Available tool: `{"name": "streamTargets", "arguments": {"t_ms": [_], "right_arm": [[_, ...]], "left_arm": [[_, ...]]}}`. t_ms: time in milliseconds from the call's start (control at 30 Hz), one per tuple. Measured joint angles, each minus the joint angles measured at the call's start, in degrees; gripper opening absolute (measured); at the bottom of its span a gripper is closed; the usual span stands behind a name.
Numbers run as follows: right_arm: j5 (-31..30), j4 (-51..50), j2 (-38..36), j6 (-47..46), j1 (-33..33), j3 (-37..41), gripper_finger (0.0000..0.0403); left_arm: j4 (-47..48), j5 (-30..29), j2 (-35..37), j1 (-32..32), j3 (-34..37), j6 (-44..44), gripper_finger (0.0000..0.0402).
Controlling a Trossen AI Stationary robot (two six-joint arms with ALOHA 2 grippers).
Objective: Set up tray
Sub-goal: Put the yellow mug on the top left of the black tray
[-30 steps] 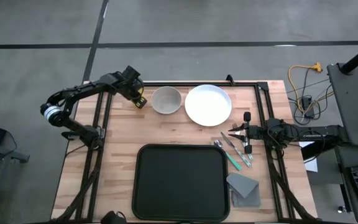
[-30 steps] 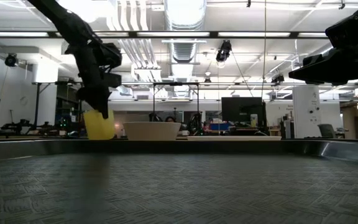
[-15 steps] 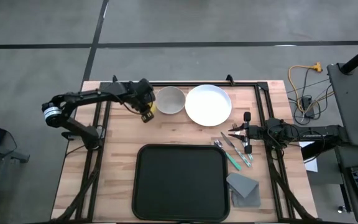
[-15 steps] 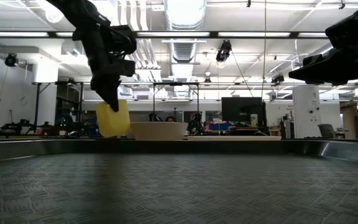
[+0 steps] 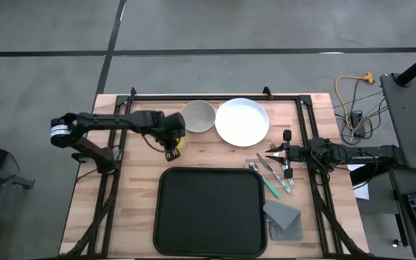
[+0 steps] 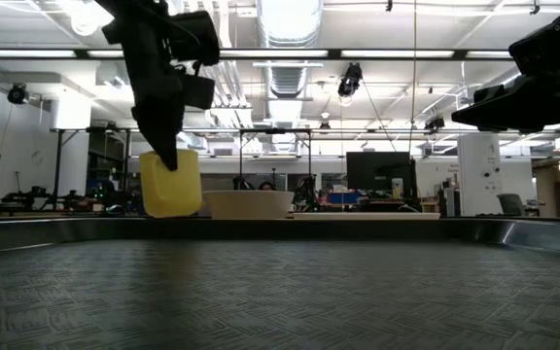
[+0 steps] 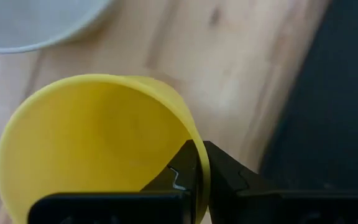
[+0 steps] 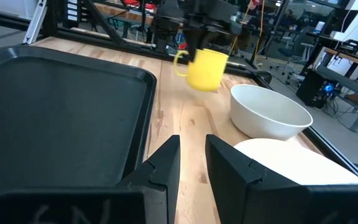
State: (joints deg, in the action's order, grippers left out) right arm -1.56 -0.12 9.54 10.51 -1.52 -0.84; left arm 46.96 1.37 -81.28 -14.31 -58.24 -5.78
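Observation:
The robot's left gripper should release the yellow mug inside the black tray's far corner [image 5: 172, 183], diagonally across from the grey napkin. The mug is now over the wood beyond the tray.
My left gripper [image 5: 170, 137] is shut on a yellow mug [image 5: 174, 148] over the wood just beyond the far left corner of the black tray [image 5: 210, 217]. The mug also shows in the low view [image 6: 170, 183] and the right wrist view [image 8: 205, 68]. The tray lies flat at the table's near middle. My right gripper [image 5: 273, 152] hangs open and empty at the right, beside the white plate [image 5: 242, 121]. My left gripper holds the mug by its rim [image 7: 194, 146], one finger [image 7: 179, 171] inside the mug and one [image 7: 229, 174] outside. The fingers come from above, pointing down. The mug hangs upright below them, its open top up, clear of the table.
A grey-white bowl [image 5: 196, 115] and the white plate stand at the far middle. Cutlery [image 5: 273, 177] lies right of the tray, and a folded grey napkin [image 5: 283, 217] near its near right corner. Black rails run along the table's far, left and right sides.
My left gripper has carried the yellow mug from the far left of the table toward the right and near edges, past the bowl, toward the tray's far left corner. The mug stays upright in the hold.

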Motion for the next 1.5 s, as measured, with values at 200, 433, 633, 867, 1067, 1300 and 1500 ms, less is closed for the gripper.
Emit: {"name": "streamTargets", "arguments": {"t_ms": [200,433,633,867,1067,1300,1500], "right_arm": [[0.0,0.0,0.0,0.0,0.0,0.0,0.0068],[0.0,0.0,0.0,0.0,0.0,0.0,0.0068],[0.0,0.0,0.0,0.0,0.0,0.0,0.0068],[0.0,0.0,0.0,0.0,0.0,0.0,0.0068],[0.0,0.0,0.0,0.0,0.0,0.0,0.0068],[0.0,0.0,0.0,0.0,0.0,0.0,0.0068],[0.0,0.0,0.0,0.0,0.0,0.0,0.0068]], "left_arm": [[0.0,0.1,0.0,8.0,0.0,-3.8,0.0000],[-0.9,0.1,0.0,15.0,0.0,-8.1,0.0000],[-1.0,-0.2,0.1,19.5,0.0,-12.0,0.0000],[-2.0,-0.1,0.1,24.2,0.0,-16.4,0.0000],[-1.9,0.6,0.1,28.1,0.0,-18.4,0.0000],[-1.9,0.3,0.1,29.5,0.0,-18.8,0.0000],[-1.5,1.3,-0.2,29.5,0.9,-19.3,0.0000]]}}
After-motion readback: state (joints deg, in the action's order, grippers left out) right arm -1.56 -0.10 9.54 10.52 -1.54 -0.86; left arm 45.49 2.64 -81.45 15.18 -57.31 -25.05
